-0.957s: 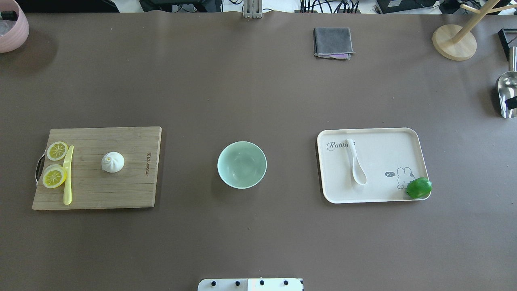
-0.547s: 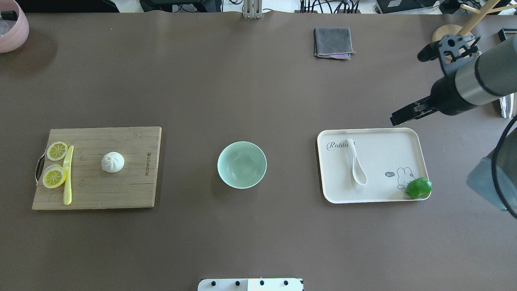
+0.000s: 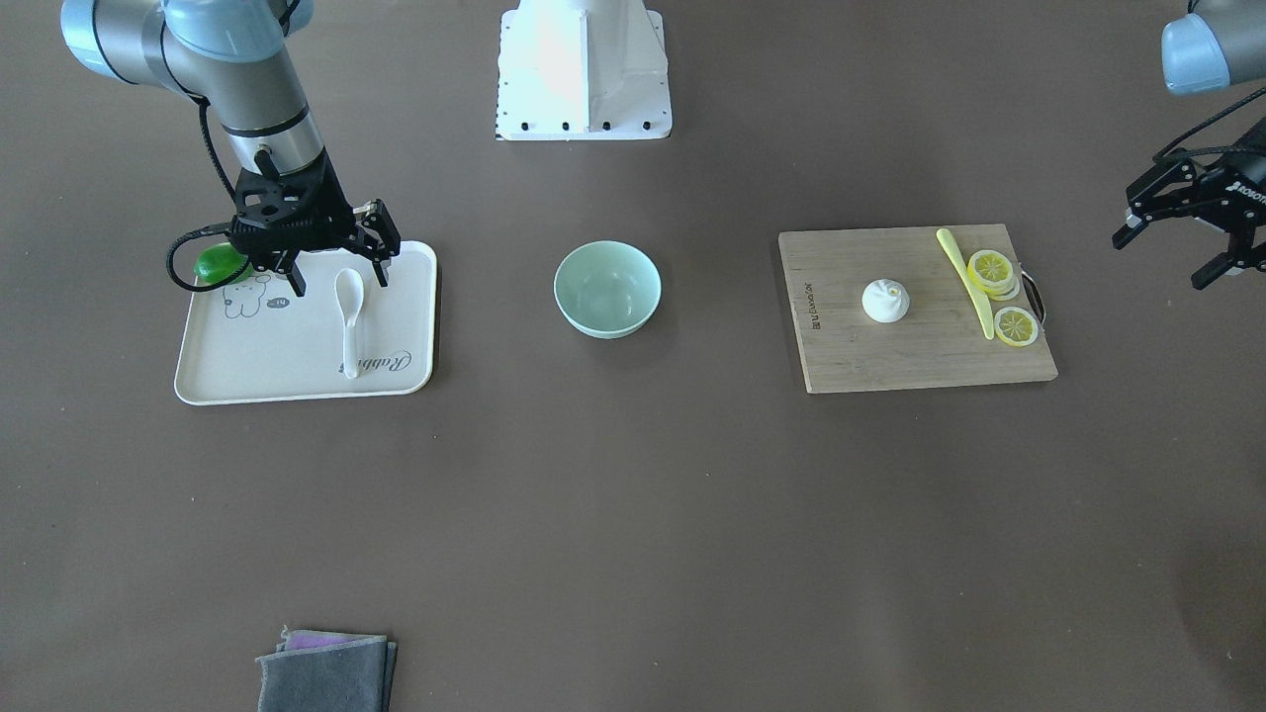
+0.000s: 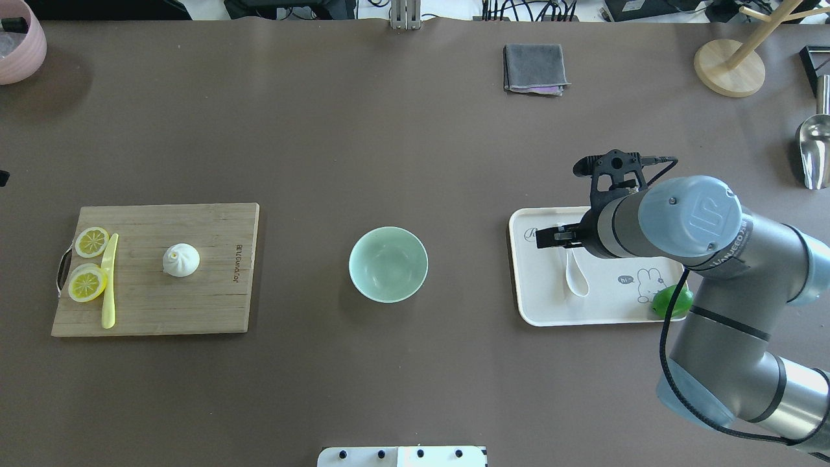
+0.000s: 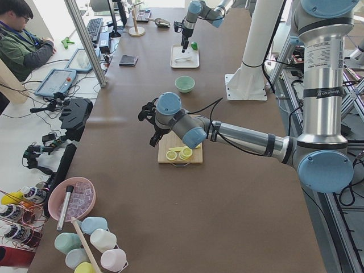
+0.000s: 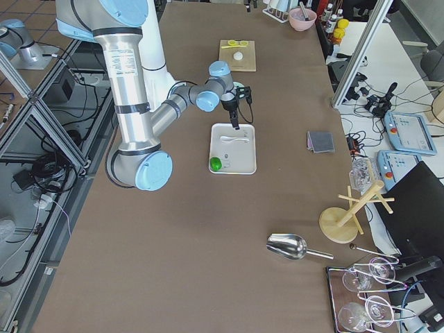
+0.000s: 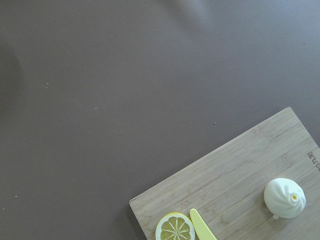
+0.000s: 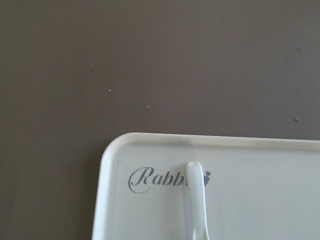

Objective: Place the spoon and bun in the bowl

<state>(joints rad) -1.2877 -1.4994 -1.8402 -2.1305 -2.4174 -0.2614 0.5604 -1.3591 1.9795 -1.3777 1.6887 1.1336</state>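
Observation:
My right gripper should next move away from the scoop and close on the middle of the white spoon's handle [image 3: 350,337] [image 8: 197,214], above the lettering on the cream tray.
The white spoon [image 3: 348,316] lies on a cream tray [image 3: 287,361], scoop toward the robot; it also shows in the overhead view [image 4: 574,275] and its handle in the right wrist view [image 8: 196,200]. My right gripper [image 3: 336,280] is open and empty, hovering above the spoon's handle. The white pleated bun [image 4: 181,260] sits on a wooden cutting board [image 4: 162,305] and shows in the left wrist view [image 7: 284,198]. The mint-green bowl [image 4: 388,264] stands empty between board and tray. My left gripper [image 3: 1165,259] is open and empty, raised beyond the board's outer end.
Two lemon slices [image 4: 91,241] and a pale-yellow knife [image 4: 109,279] lie on the board's left end. A green lime [image 4: 671,301] sits at the tray's corner. A grey cloth [image 4: 534,67], a wooden rack [image 4: 729,65], a metal scoop [image 4: 814,149] and a pink bowl [image 4: 19,45] stand along the far side.
My right arm has swung in from the right edge to over the tray, with its gripper above the spoon. My left gripper's tip now shows at the overhead view's left edge.

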